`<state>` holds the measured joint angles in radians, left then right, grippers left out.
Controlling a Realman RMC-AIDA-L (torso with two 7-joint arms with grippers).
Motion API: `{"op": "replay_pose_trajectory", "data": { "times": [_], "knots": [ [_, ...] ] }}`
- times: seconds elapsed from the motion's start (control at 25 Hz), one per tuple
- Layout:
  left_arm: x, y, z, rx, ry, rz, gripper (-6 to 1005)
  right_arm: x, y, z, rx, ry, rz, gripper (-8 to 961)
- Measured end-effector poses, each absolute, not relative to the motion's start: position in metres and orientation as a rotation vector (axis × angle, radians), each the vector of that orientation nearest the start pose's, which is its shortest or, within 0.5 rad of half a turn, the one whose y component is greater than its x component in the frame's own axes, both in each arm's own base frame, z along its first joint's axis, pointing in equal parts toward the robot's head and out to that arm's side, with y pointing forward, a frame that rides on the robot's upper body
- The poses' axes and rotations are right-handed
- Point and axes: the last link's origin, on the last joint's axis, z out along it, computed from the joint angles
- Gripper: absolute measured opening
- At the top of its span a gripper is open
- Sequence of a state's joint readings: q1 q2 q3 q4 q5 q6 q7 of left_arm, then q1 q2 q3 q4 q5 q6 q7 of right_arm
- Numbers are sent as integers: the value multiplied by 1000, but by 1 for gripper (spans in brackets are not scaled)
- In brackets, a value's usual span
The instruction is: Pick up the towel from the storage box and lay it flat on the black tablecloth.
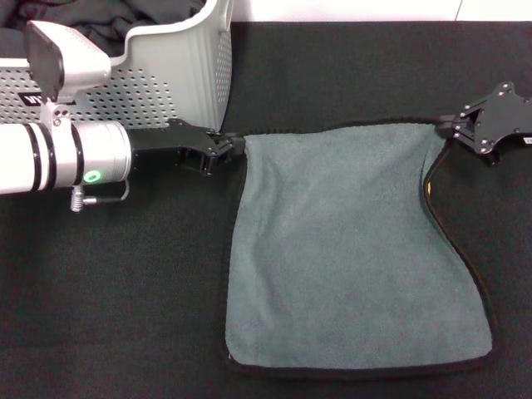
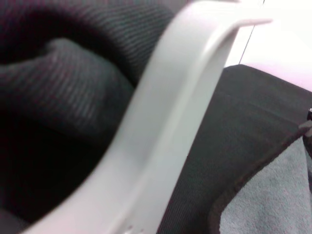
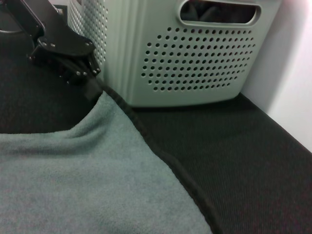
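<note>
Next, my right gripper releases the towel's far corner on the black tablecloth (image 1: 429,139) just past the yellow strip at the towel's edge.
The grey-teal towel (image 1: 349,249) with a black bound edge lies spread on the black tablecloth (image 1: 116,299), its near part flat and its far edge stretched between my two grippers. My left gripper (image 1: 226,150) is shut on the towel's far left corner, just in front of the storage box (image 1: 179,75). My right gripper (image 1: 453,126) is shut on the far right corner, where the edge curls and shows a strip of yellow. The right wrist view shows the towel (image 3: 73,180), the left gripper (image 3: 85,80) pinching its corner, and the box (image 3: 195,53). The left wrist view shows the box rim (image 2: 161,131) and the towel (image 2: 273,200).
A ribbed black cloth (image 1: 108,21) with folds lies inside the box, also seen in the left wrist view (image 2: 58,92). A pale wall (image 1: 349,8) runs along the table's far edge. Bare tablecloth lies left of the towel and behind it.
</note>
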<state>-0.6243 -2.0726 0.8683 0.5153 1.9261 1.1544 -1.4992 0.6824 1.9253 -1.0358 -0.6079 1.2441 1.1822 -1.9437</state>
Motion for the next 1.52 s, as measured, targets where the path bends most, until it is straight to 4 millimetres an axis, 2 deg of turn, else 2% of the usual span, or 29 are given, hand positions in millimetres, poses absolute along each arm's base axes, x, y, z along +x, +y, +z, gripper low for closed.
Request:
{"op": "replay_pose_trajectory", "data": {
  "times": [0.92,1.28,1.4,1.48,1.52],
  "knots": [
    [-264,376,-33,-2560,-824,-490,56,251,408,19,-2666,116,201,6],
    [-271,372,-30,-2526,-882,-517,57,264,411,14,-2538,158,129,23],
    [-274,370,-23,-2513,-898,-554,200,270,407,19,-2500,151,115,40],
    [-275,367,-18,-2511,-899,-586,296,272,404,23,-2485,150,114,236],
    [-275,365,-15,-2514,-898,-612,309,273,403,25,-2478,155,119,273]
  ]
}}
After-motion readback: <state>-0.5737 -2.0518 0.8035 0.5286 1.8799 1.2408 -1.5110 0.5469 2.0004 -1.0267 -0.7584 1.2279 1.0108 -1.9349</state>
